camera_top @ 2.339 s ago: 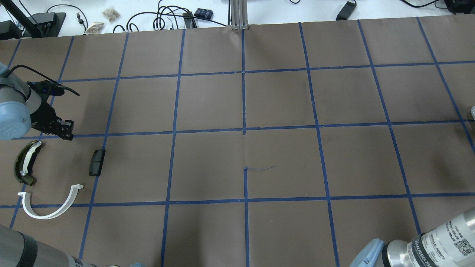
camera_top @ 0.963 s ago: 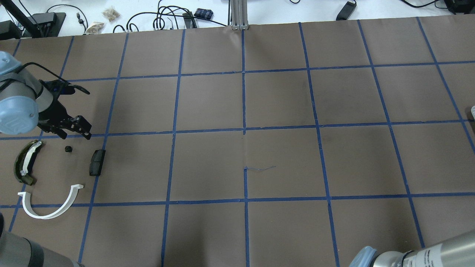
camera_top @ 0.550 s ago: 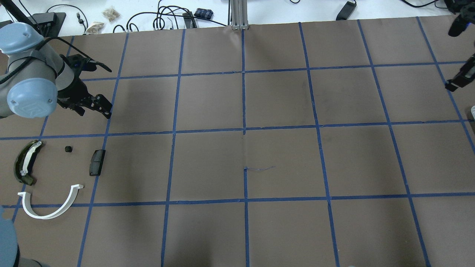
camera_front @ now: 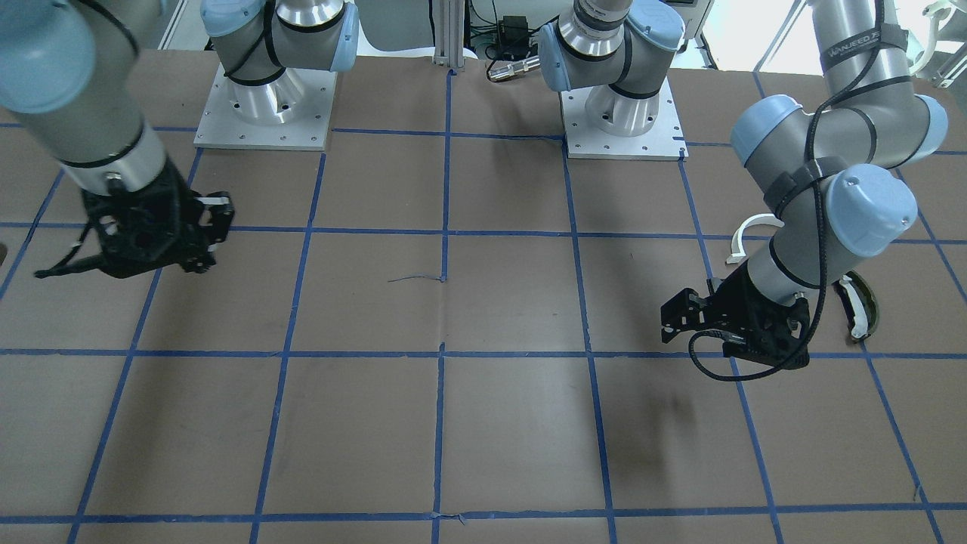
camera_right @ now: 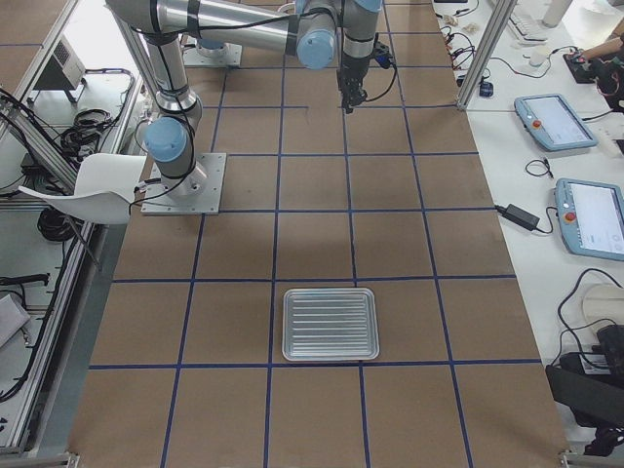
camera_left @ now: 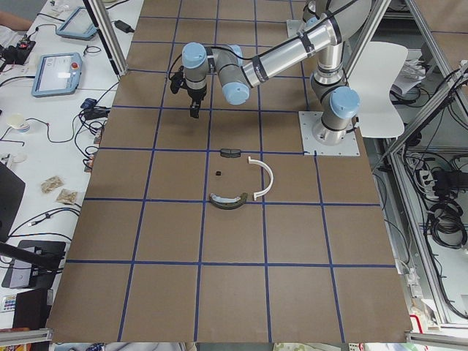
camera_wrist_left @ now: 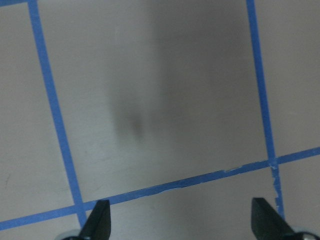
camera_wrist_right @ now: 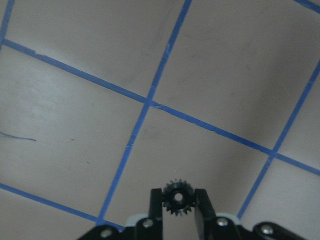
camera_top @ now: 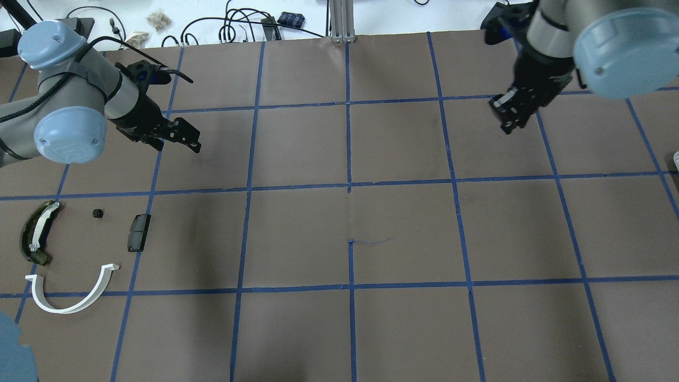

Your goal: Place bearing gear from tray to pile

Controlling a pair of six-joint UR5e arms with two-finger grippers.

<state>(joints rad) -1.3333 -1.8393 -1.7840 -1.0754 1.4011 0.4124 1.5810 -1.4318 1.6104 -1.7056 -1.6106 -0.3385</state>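
Note:
Next, I let go of the bearing gear with my right gripper beside the mid-table blue tape crossing (camera_front: 446,345), on the side toward the arm bases.
The pile lies at the overhead view's left: an olive-green curved piece (camera_top: 36,233), a thin white half-ring (camera_top: 71,292), a small dark block (camera_top: 139,232) and a small black gear (camera_top: 97,213) on the paper between them. My left gripper (camera_top: 183,139) is open and empty, above the table beyond the pile; the left wrist view (camera_wrist_left: 182,222) shows only bare paper between its fingertips. My right gripper (camera_top: 506,119) hangs over the far right of the table. The right wrist view shows it (camera_wrist_right: 178,202) shut on a small black bearing gear (camera_wrist_right: 177,195). The metal tray (camera_right: 330,324) looks empty.
The table is brown paper with a blue tape grid (camera_top: 349,185). Cables and small boxes (camera_top: 249,26) lie past its far edge. The two arm bases (camera_front: 264,113) stand at the robot's side.
A small black gear now lies in the pile where the left gripper hovered. The left gripper has moved away, up and to the right. The right arm has swung in from the right.

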